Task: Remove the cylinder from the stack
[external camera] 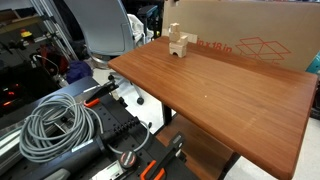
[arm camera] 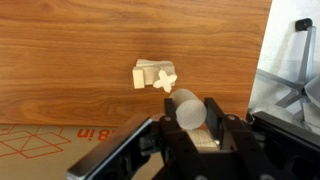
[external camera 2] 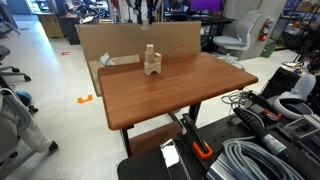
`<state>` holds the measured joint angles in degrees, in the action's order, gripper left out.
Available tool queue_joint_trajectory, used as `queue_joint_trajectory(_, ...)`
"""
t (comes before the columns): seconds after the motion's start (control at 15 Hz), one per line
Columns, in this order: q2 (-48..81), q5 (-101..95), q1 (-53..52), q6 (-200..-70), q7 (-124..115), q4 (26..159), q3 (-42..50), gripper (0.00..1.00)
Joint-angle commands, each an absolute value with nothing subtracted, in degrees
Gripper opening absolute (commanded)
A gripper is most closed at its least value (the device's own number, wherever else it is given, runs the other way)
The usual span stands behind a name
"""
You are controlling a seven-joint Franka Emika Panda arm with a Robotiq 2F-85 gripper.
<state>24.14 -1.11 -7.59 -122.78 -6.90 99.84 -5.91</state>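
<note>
Next, I let go of the cylinder, now held well above the table, on the bare table before the cardboard box's red drawing (external camera: 239, 71), clear of the stack.
In the wrist view my gripper (arm camera: 190, 102) is shut on the cylinder (arm camera: 188, 110), a short round piece of pale wood held upright between the two black fingers. It hangs well above the brown table (arm camera: 80, 50). The stack (arm camera: 155, 76), a small pile of pale wooden blocks, sits on the table below and just beyond the fingers, apart from the cylinder. The stack also shows in both exterior views (external camera: 180, 42) (external camera 2: 151, 62), near the table's far edge by the box. I can make out the gripper in the second exterior view, at the top edge.
A large cardboard box (external camera: 250, 35) (external camera 2: 120, 40) (arm camera: 60, 150) stands against the table right behind the stack. Coiled grey cables (external camera: 50, 125) (external camera 2: 250, 160) and equipment lie on a black platform by the table. Office chairs (external camera: 105, 25) (external camera 2: 240, 35) stand nearby.
</note>
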Motion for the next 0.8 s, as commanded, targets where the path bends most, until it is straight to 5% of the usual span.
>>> queue_joint_trajectory(0.0, 18.01, 1.85, -5.2, -122.96, -3.41, 104.54, -5.33, 0.09)
queue_joint_trajectory(0.73, 24.89, 2.14, 3.98, -129.48, -3.96, 101.81, 3.04, 0.09)
